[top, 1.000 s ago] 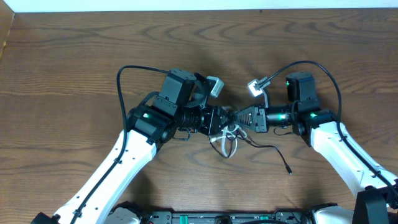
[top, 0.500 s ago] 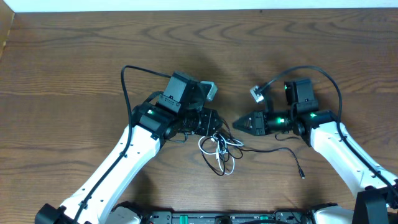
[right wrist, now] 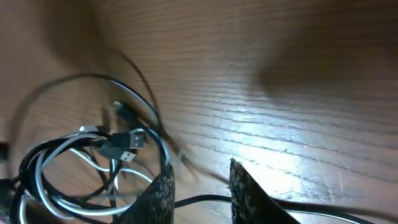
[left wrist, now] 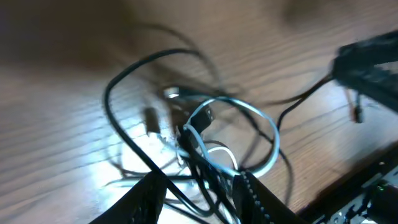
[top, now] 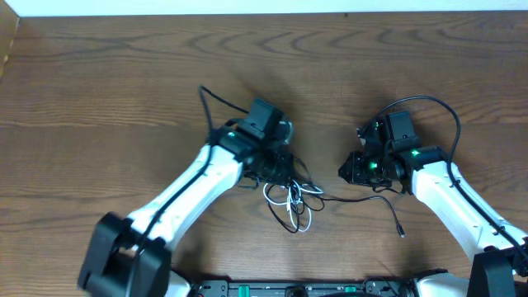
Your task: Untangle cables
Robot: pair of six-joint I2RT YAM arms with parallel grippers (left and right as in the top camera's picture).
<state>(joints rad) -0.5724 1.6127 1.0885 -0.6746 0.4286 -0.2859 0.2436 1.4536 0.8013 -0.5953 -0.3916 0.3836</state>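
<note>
The tail of the black cable lies clear, but its loops are bunched with the white cable at my left gripper, so I should take over the bunched loops (top: 294, 187) with my right gripper.
A tangle of the cables lies mid-table: the white cable (top: 289, 203) looped up with the black cable (top: 363, 199), whose free tail runs right to a small plug (top: 402, 233). My left gripper (top: 279, 169) sits at the tangle's top edge. In the left wrist view, white cable (left wrist: 270, 143) and black cable (left wrist: 124, 81) strands bunch between the left gripper (left wrist: 199, 199) jaws, which are open around them. My right gripper (top: 346, 172) stands apart to the right. The right gripper (right wrist: 200, 193) is open over bare wood, the black cable (right wrist: 205, 200) crossing under it and a grey plug (right wrist: 127, 142) to its left.
Thick black arm wires arch behind each wrist, the left wire (top: 202, 95) and the right wire (top: 429, 103). A white wall strip (top: 247, 7) marks the table's far edge. An equipment rail (top: 297, 289) runs along the near edge.
The right gripper has opened, let go of the cables and drawn back to the right. The left wrist has swung round over the tangle, which now lies lower on the table.
</note>
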